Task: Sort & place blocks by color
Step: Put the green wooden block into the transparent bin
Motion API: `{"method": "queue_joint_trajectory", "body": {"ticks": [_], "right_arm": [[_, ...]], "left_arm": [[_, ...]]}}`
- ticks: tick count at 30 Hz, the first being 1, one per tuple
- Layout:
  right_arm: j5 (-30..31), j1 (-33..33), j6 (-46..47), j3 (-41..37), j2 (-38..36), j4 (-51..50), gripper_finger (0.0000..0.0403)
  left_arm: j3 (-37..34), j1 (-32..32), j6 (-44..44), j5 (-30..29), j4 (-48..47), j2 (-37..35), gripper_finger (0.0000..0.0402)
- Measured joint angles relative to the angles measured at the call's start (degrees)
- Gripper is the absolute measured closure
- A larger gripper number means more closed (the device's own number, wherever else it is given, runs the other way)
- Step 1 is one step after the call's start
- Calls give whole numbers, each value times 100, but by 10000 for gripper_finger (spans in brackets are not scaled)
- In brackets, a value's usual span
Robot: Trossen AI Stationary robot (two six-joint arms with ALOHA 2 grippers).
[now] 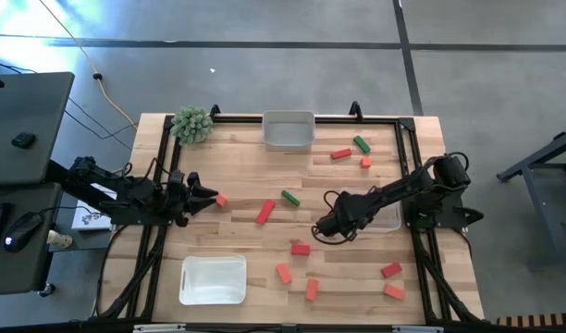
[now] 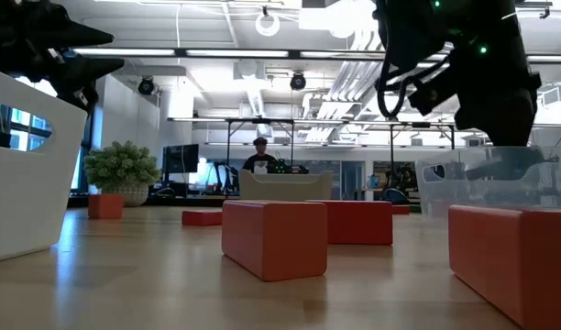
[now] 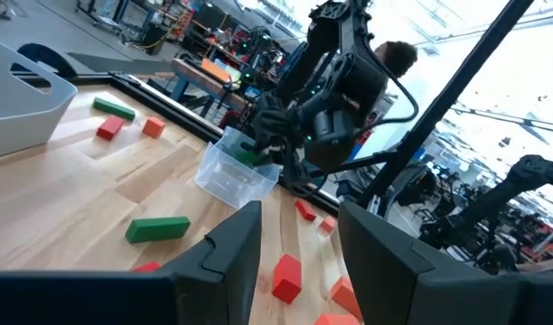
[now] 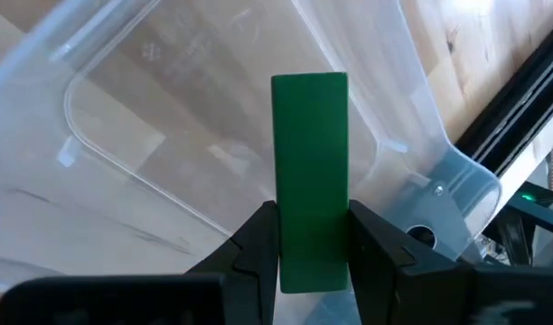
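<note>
My right gripper is going to release the long green block, which hangs over the clear tray now, on the middle of the clear tray's bottom [image 1: 368, 216] [image 4: 231, 117].
My right gripper [image 4: 313, 244] is shut on a long green block [image 4: 310, 181] and hangs over the clear tray [image 4: 168, 135], at the tray's left end [image 1: 387, 218] in the high view. My left gripper [image 3: 299, 244] is open and touches nothing. It hovers near the table's left side [image 1: 204, 194], just short of an orange block [image 1: 222, 199]. Other blocks lie flat on the wood: a red one [image 1: 264, 213], a green one [image 1: 290, 198] and several red and orange ones toward the near right [image 1: 300, 248]. My right gripper pinches the green block's near end [image 4: 310, 262] between its two fingers, one on each long side. The fingers [image 4: 258, 253] point across the block's length, and its free end [image 4: 310, 90] sticks out past them. The block is lifted clear above the clear tray's floor.
A white tray [image 1: 213, 279] sits near the table's near edge and a grey tray [image 1: 289, 129] at the far edge. The spiky green plant ball [image 1: 191, 124] stands at the far left corner. A red, a green and an orange block [image 1: 361, 143] lie far right.
</note>
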Motion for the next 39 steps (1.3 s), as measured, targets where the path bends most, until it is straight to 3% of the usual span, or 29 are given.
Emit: {"method": "queue_joint_trajectory", "body": {"ticks": [10,22,29,39], "right_arm": [[153,-135,-228,-33,-130,57,323],[942,-437,-451,-139,-1168,-34,323],[414,-460,12,-1511,-2375,1148,323],[-182,-428,-8,-2303,-3355,1947,322]], "left_arm": [[0,0,-131,-40,1,-1,264],[-1,0,-131,-201,3,0,264],[0,0,-138,-207,8,0,264],[-1,0,-138,-527,46,0,264]]}}
